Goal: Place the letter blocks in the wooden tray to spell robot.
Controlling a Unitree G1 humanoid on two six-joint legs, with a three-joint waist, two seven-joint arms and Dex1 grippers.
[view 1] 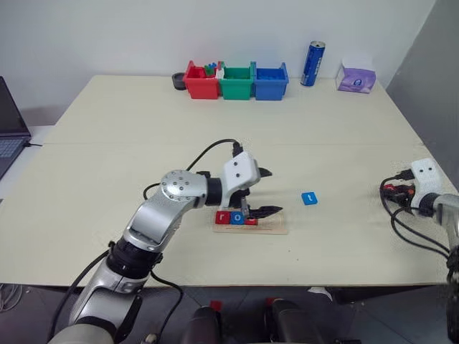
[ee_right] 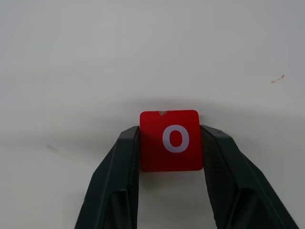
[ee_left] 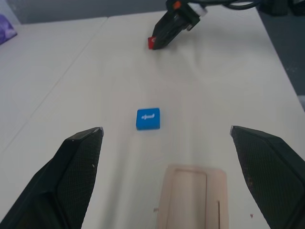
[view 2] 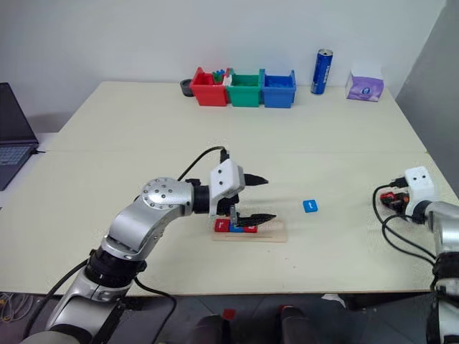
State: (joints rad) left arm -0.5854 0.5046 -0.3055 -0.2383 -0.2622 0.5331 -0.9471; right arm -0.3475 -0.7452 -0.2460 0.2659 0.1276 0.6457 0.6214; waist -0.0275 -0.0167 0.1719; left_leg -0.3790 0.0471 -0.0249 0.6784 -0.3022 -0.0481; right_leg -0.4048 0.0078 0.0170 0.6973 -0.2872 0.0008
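Observation:
Next, I set the red o block down with my right gripper on the table point(view 1: 311, 218), just in front of the blue t block.
The wooden tray point(view 1: 277, 229) lies near the table's front, with a red r block point(view 1: 222, 216), a blue block point(view 1: 237, 217) and a red block point(view 1: 251, 221) at its left end. My left gripper point(view 1: 273, 191) hovers open just above those blocks, one finger over the tray's bare right part point(ee_left: 193, 200). A blue t block point(view 1: 309, 198) lies flat on the table right of the tray. At the table's right edge my right gripper point(ee_right: 169, 130) is shut on a red o block point(ee_right: 171, 140), its fingers pressed against two opposite sides, low over the tabletop.
Red point(view 1: 201, 81), green point(view 1: 237, 81) and blue point(view 1: 271, 81) bins stand in a row at the back edge. A blue can point(view 1: 313, 64) and a purple tissue pack point(view 1: 356, 77) are to their right. A laptop point(view 1: 8, 136) sits off the left side.

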